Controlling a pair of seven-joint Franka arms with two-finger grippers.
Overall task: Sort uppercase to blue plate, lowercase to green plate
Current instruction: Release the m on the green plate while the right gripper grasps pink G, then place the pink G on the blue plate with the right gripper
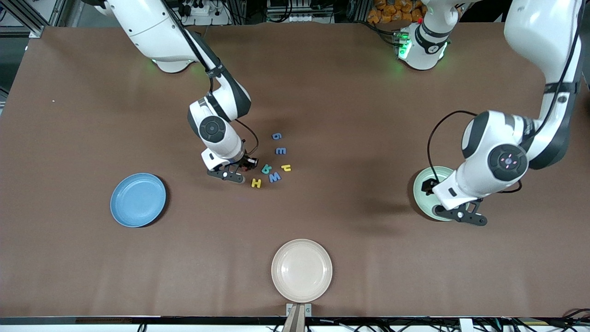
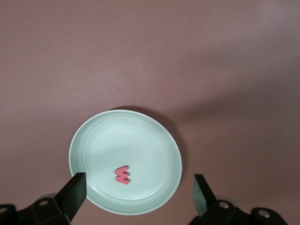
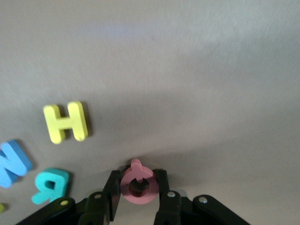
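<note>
Next, my right gripper lets go of the red Q near the middle of the blue plate [image 1: 130,210], toward the table's front edge.
My right gripper [image 3: 138,180] is shut on the red Q [image 3: 138,198], low over the table beside the letter cluster, toward the right arm's end of it. Loose there are the yellow H [image 1: 256,183], blue W [image 1: 274,177], teal R [image 1: 266,169], yellow h [image 1: 286,168], the blue E-like piece [image 1: 280,151] and blue g [image 1: 276,136]. The blue plate [image 1: 138,199] holds nothing. My left gripper [image 2: 139,185] hangs open over the green plate [image 2: 154,140], in which the red w [image 2: 122,175] lies. In the front view the left arm hides part of that plate [image 1: 426,182].
A beige plate [image 1: 302,270] with nothing in it sits near the table's front edge, nearer the front camera than the letters. Brown table surface stretches between the plates and the letter cluster.
</note>
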